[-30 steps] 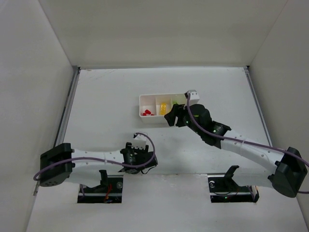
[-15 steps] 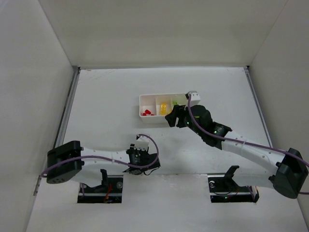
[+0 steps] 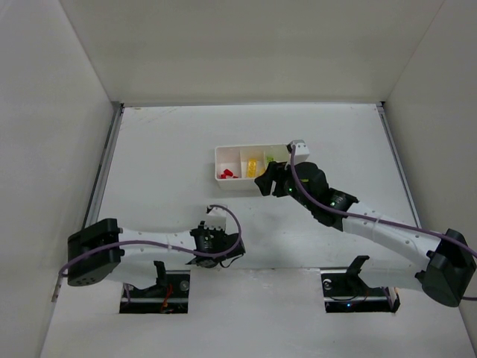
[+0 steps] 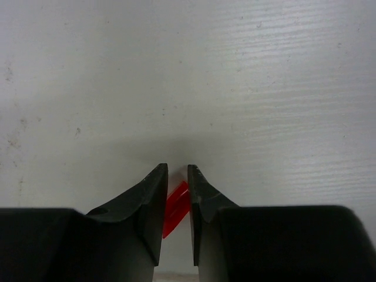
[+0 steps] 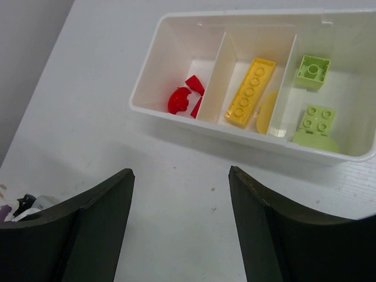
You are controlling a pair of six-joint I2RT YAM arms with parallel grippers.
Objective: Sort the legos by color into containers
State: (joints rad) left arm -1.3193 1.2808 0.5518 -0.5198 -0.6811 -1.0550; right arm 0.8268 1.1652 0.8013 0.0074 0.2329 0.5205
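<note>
The red lego piece sits at an angle across the fingers of my left gripper, so I need to open, line up, and close around its long sides (image 4: 177, 223) before I carry it to the tray.
My left gripper (image 4: 177, 173) is shut on a small red lego piece (image 4: 174, 205), which sits tilted between the fingertips just above the white table. In the top view this gripper (image 3: 209, 248) is near the front edge, left of centre. The white three-compartment tray (image 5: 147, 88) holds red bits (image 5: 179, 100) on the left, a yellow studded brick (image 5: 251, 92) in the middle, and light-green pieces (image 5: 316, 119) on the right. My right gripper (image 5: 181, 173) is open and empty, hovering just in front of the tray (image 3: 220, 160), and it also shows in the top view (image 3: 267, 179).
A yellow rounded flat piece (image 5: 267, 111) lies beside the yellow brick. White walls enclose the table on the left, back and right. The two arm bases (image 3: 160, 283) sit at the near edge.
My left arm has shifted slightly near the front edge, its wrist moving a little down and its gripper closing. The right arm has stayed still in front of the tray.
</note>
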